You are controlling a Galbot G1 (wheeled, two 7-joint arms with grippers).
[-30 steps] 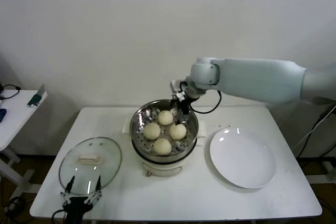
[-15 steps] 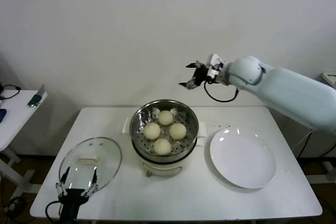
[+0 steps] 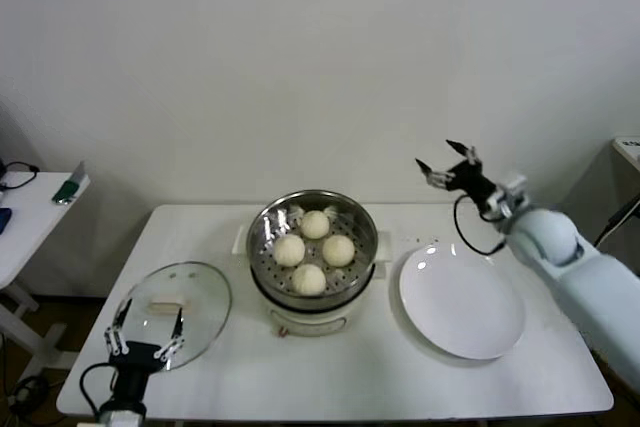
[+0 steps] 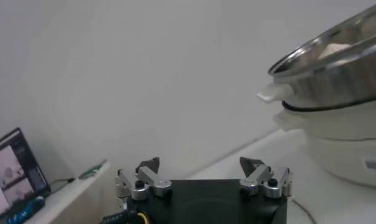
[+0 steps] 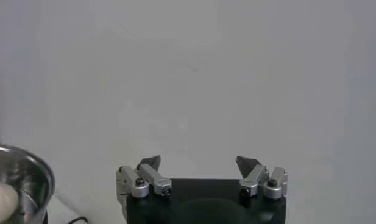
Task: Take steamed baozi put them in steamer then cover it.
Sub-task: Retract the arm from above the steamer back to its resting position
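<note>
My left gripper needs to close on the outer end of the handle [image 3: 153, 306] on the glass lid, the end farther from the steamer.
Four cream-white baozi [image 3: 314, 249] sit on the perforated tray inside the steel steamer [image 3: 270, 222] at the table's middle. The steamer also shows in the left wrist view [image 4: 334, 67] and at the edge of the right wrist view [image 5: 20, 182]. My right gripper [image 3: 447, 162] is open and empty, raised in the air to the right of the steamer, above the far edge of the white plate. My left gripper [image 3: 143, 333] is open and empty, at the near edge of the glass lid [image 3: 172, 313] lying flat at the table's front left.
A flat white plate [image 3: 462, 303] lies right of the steamer. A small side table [image 3: 30, 212] with a phone stands at the far left. A white wall stands behind the table.
My right gripper has lifted out of the steamer and swung right, away from it. My left gripper has risen toward the lid's near edge.
</note>
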